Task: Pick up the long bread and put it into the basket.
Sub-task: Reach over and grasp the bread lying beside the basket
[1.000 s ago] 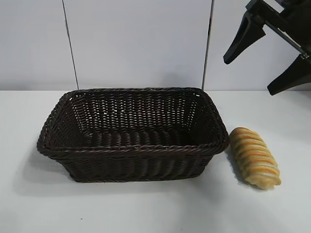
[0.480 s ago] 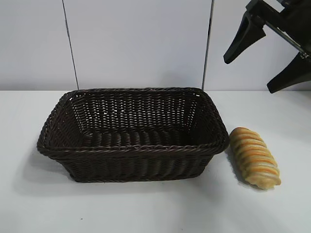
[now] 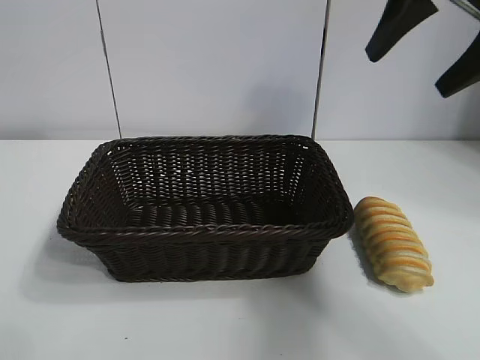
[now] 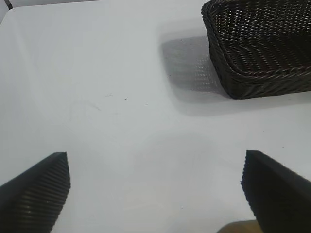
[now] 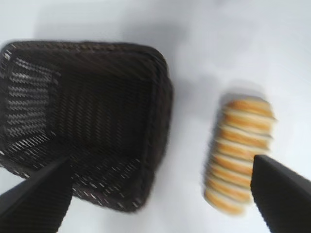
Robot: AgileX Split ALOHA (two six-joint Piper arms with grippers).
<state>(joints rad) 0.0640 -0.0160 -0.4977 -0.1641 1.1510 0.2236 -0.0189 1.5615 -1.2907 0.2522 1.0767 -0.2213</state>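
The robot's right gripper needs to next go down to the long bread's middle (image 3: 391, 235) (image 5: 238, 154) and close there across its width, leaving both ends of the bread free.
The long bread (image 3: 393, 243), a ridged golden loaf, lies on the white table just right of the basket (image 3: 202, 229), close to its right end. In the right wrist view the bread (image 5: 238, 150) and the basket (image 5: 163, 97) lie side by side below. My right gripper (image 3: 407, 73) hangs open and empty high at the top right, well above the bread. From its own camera the right gripper (image 5: 160, 167) spans the gap between basket and bread. My left gripper (image 4: 155, 165) is open over bare table, with a corner of the basket (image 4: 252, 73) farther off.
The white table (image 3: 225, 322) stretches in front of and beside the basket. A pale wall (image 3: 217, 67) with two dark vertical seams stands behind it.
My right gripper has risen, its fingers now partly past the exterior view's top edge. The bread and the basket have not moved.
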